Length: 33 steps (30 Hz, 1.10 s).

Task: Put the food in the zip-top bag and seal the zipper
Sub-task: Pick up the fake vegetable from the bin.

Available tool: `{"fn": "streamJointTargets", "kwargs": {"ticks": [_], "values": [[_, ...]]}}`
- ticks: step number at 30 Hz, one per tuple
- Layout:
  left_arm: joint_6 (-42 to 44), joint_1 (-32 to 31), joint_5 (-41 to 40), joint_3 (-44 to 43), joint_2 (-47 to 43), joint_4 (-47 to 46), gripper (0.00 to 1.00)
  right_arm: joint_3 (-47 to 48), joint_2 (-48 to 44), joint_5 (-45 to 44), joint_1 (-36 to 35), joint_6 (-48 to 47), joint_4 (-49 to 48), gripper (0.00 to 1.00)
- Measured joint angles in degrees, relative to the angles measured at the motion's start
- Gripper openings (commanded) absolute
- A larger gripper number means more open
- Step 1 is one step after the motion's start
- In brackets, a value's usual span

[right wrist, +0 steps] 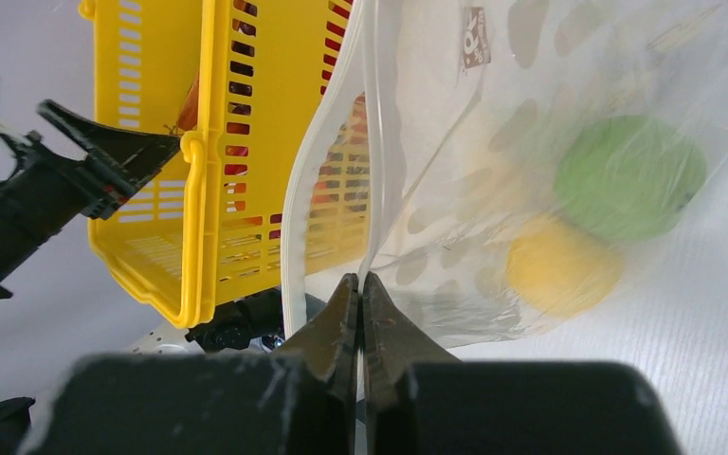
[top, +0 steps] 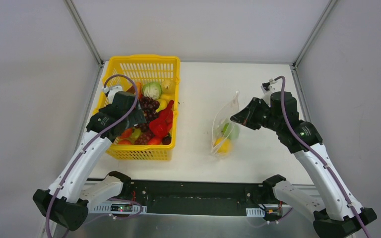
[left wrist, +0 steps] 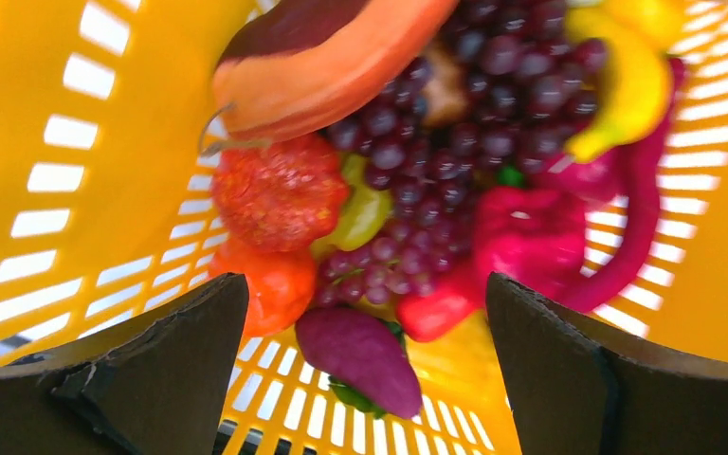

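Note:
I will close my left gripper on the sides of the orange pumpkin [left wrist: 281, 194], the bumpy one between the side of the yellow basket and the purple grapes.
The yellow basket [top: 124, 151] at the left holds the food [top: 151, 116]: purple grapes [left wrist: 455, 142], a purple piece [left wrist: 360, 355], red, orange and yellow pieces. My left gripper [top: 129, 116] hangs open and empty over the basket, its jaws wide either side of the purple piece. The clear polka-dot zip-top bag [top: 226, 124] stands at centre right with a green piece [right wrist: 630, 175] and a yellow piece [right wrist: 561, 268] inside. My right gripper [right wrist: 360, 284] is shut on one lip of the zipper [right wrist: 372, 142] and holds the bag's mouth up; the other lip [right wrist: 296, 237] hangs apart.
The basket's near wall [right wrist: 199, 190] stands close to the left of the bag in the right wrist view. White table [top: 198, 94] lies between basket and bag. Grey walls enclose the table on the left, the back and the right.

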<state>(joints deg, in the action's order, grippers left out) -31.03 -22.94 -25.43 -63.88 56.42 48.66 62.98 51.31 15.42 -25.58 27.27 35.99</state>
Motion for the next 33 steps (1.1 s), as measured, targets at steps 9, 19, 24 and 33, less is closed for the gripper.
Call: {"fn": "streamJointTargets", "kwargs": {"ticks": [9,19,24,33], "values": [[-12.6,2.8,-9.8,11.7,0.0,-3.2,0.99,-1.3,0.0,0.6,0.0,0.1,-0.3,0.00],[-24.0,3.8,-17.3,18.3,2.1,-14.0,0.98,-2.9,-0.1,1.5,0.0,0.4,-1.3,0.00],[-28.3,5.5,-18.4,21.2,2.8,-18.4,0.96,-2.9,-0.1,1.7,0.0,0.4,-1.5,0.00],[-32.0,7.0,-19.3,24.1,4.6,-22.7,0.96,-3.8,-0.3,2.0,0.0,0.7,-2.1,0.00]]}}
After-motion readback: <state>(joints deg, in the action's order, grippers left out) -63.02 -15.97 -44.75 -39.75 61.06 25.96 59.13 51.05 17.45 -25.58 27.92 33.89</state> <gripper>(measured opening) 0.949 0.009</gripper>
